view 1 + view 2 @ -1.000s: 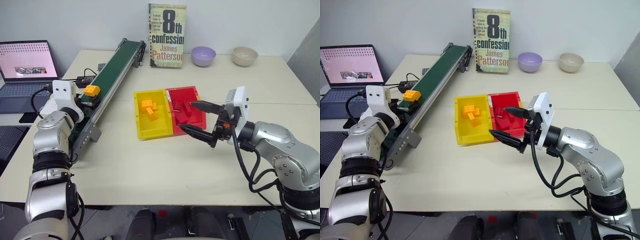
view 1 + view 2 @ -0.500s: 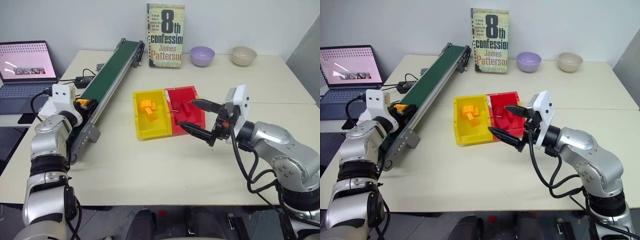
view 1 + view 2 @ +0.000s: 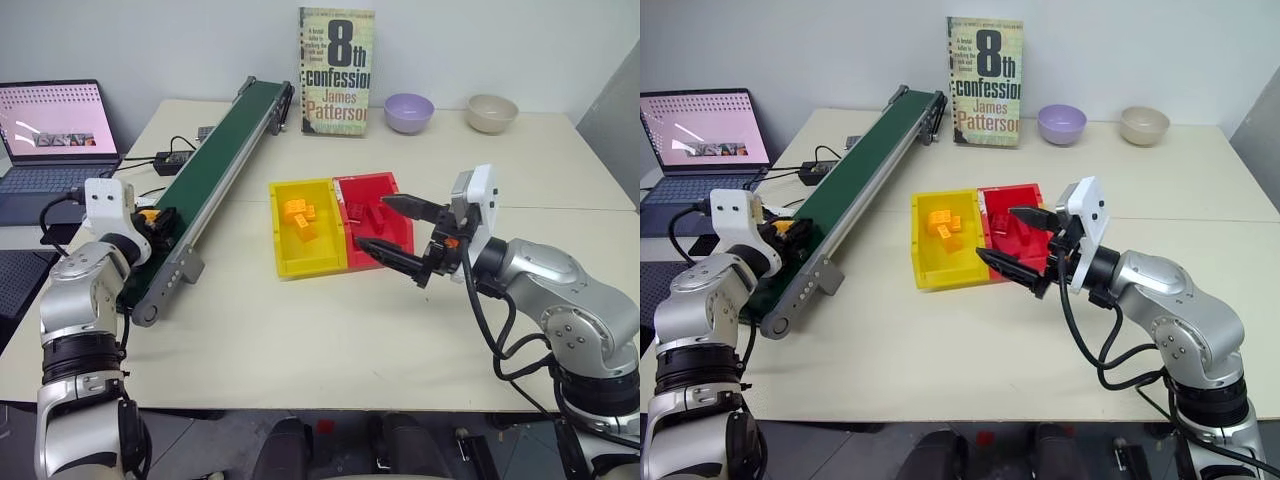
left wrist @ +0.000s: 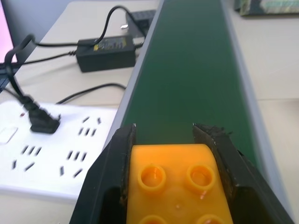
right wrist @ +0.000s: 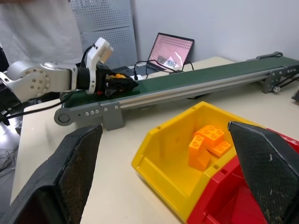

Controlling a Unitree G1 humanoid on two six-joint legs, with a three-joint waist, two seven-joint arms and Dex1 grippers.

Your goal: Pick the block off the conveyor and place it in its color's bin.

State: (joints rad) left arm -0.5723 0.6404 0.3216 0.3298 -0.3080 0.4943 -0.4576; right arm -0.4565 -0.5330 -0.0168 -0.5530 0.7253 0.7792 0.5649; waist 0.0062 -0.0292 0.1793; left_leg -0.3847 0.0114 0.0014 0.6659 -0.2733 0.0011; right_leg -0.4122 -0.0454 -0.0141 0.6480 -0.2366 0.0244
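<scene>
Next, my left gripper releases the orange-yellow block in the back part of the yellow bin (image 3: 301,198), by the orange blocks.
The orange-yellow block (image 4: 175,186) sits studs up between the two black fingers of my left gripper (image 3: 160,224), which is shut on it just over the near end of the dark green conveyor (image 3: 222,148). The yellow bin (image 3: 311,267) stands mid-table, joined to a red one (image 3: 400,213), and holds several orange blocks (image 3: 297,215). My right gripper (image 3: 374,222) hovers open over the front of the red bin with nothing between its fingers.
A laptop (image 3: 55,120) sits at the far left. A white power strip (image 4: 46,154) and a black adapter (image 4: 107,46) with cables lie beside the belt. At the back stand a book (image 3: 335,70), a purple bowl (image 3: 407,110) and a beige bowl (image 3: 491,112).
My left gripper has shut on the block and drawn back with it toward the belt's near end. The right arm has kept still.
</scene>
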